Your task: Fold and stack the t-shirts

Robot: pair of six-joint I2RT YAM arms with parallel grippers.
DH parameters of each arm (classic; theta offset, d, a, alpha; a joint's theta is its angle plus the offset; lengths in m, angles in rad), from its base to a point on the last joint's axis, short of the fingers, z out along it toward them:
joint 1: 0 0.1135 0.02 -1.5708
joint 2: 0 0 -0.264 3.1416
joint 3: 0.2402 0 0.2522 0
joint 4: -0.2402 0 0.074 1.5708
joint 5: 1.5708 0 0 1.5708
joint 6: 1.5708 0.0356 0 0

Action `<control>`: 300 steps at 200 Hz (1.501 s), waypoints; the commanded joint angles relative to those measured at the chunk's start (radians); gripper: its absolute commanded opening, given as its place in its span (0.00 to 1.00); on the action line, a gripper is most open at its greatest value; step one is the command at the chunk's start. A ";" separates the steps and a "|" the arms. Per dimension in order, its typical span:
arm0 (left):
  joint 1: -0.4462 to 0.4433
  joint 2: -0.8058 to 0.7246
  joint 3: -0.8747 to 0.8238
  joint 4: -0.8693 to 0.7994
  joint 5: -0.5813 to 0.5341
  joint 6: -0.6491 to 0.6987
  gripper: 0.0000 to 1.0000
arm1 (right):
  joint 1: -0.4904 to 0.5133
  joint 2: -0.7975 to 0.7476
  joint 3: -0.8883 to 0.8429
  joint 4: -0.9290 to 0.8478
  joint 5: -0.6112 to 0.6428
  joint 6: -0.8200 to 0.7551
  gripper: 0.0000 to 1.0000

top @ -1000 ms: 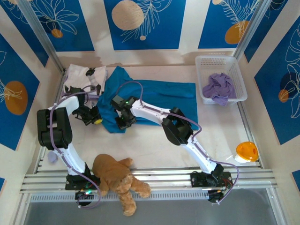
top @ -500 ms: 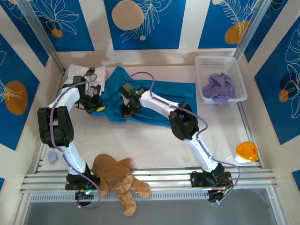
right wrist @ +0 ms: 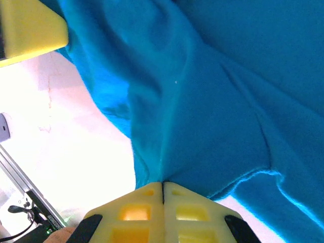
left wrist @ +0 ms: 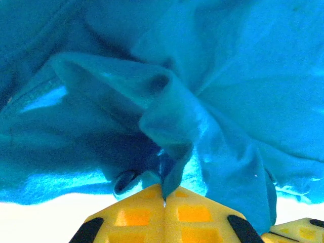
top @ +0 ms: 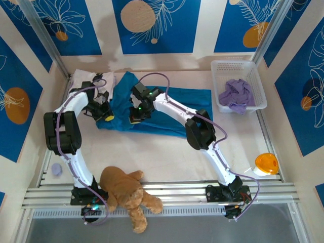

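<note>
The left gripper is pinching a bunched fold at the teal t-shirt's near edge, so it should open, take the cloth farther back (top: 121, 96) and draw it toward the robot.
A large teal-blue t-shirt (top: 177, 106) lies spread across the back middle of the table, its left part bunched up. My left gripper (top: 105, 115) is shut on the shirt's left edge; in the left wrist view a pinched fold of teal cloth (left wrist: 172, 167) runs into the closed yellow fingers (left wrist: 136, 215). My right gripper (top: 135, 115) is shut on the same shirt a little to the right, and its wrist view has the cloth (right wrist: 212, 116) pulled into the closed fingers (right wrist: 190, 212). A white t-shirt with black blotches (top: 86, 83) lies at the back left. A lavender cloth lies in a basket.
A white plastic basket (top: 253, 76) stands at the back right. A brown plush teddy bear (top: 126, 195) lies on the near rail between the arm bases. An orange and white object (top: 266, 163) sits at the right edge. A small lavender item (top: 55, 169) rests at the near left.
Both grippers have moved a little toward the back of the table, carrying the shirt's near-left edge with them, so the cloth that reached forward is now drawn back and hangs from the fingers.
</note>
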 commanded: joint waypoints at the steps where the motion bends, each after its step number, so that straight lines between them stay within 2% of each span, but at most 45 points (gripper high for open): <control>1: -0.014 0.003 0.026 0.000 0.027 0.003 0.00 | -0.018 -0.008 -0.031 0.003 -0.036 0.032 0.00; 30: -0.027 0.078 0.125 0.006 0.036 -0.024 0.00 | -0.066 0.017 -0.020 0.037 -0.106 0.053 0.00; 73: -0.039 0.210 0.245 0.053 0.107 -0.106 0.00 | -0.162 0.079 0.004 0.104 -0.250 0.123 0.00; 94: -0.043 0.245 0.296 0.097 0.137 -0.162 0.00 | -0.199 0.112 0.059 0.090 -0.273 0.131 0.00; 99: -0.043 0.250 0.301 0.117 0.150 -0.182 0.00 | -0.206 0.117 0.073 0.086 -0.273 0.130 0.02; 108: -0.043 0.256 0.309 0.156 0.172 -0.214 0.00 | -0.217 0.122 0.090 0.084 -0.271 0.132 0.16; 113: -0.043 0.259 0.311 0.184 0.189 -0.234 0.00 | -0.225 0.123 0.099 0.083 -0.272 0.133 0.20; 124: -0.043 0.258 0.309 0.242 0.219 -0.280 0.07 | -0.239 0.120 0.121 0.073 -0.266 0.132 0.25; 132: -0.043 0.254 0.310 0.273 0.234 -0.304 0.18 | -0.247 0.111 0.131 0.066 -0.254 0.134 0.29; 155: -0.041 0.219 0.302 0.302 0.219 -0.320 0.21 | -0.258 0.064 0.132 0.036 -0.221 0.117 0.35; 165: -0.041 0.194 0.282 0.304 0.206 -0.311 0.28 | -0.258 0.029 0.113 0.022 -0.198 0.102 0.36; 174: -0.040 0.168 0.256 0.300 0.188 -0.297 0.35 | -0.255 -0.006 0.079 0.017 -0.170 0.091 0.37; 213: -0.041 0.075 0.127 0.231 0.107 -0.186 0.51 | -0.256 -0.203 -0.203 0.105 -0.136 0.104 0.38; 250: -0.041 0.039 0.005 0.285 0.101 -0.190 0.56 | -0.264 -0.317 -0.390 0.170 -0.129 0.126 0.38; 300: -0.041 0.067 -0.031 0.326 0.098 -0.208 0.59 | -0.281 -0.354 -0.447 0.168 -0.128 0.122 0.38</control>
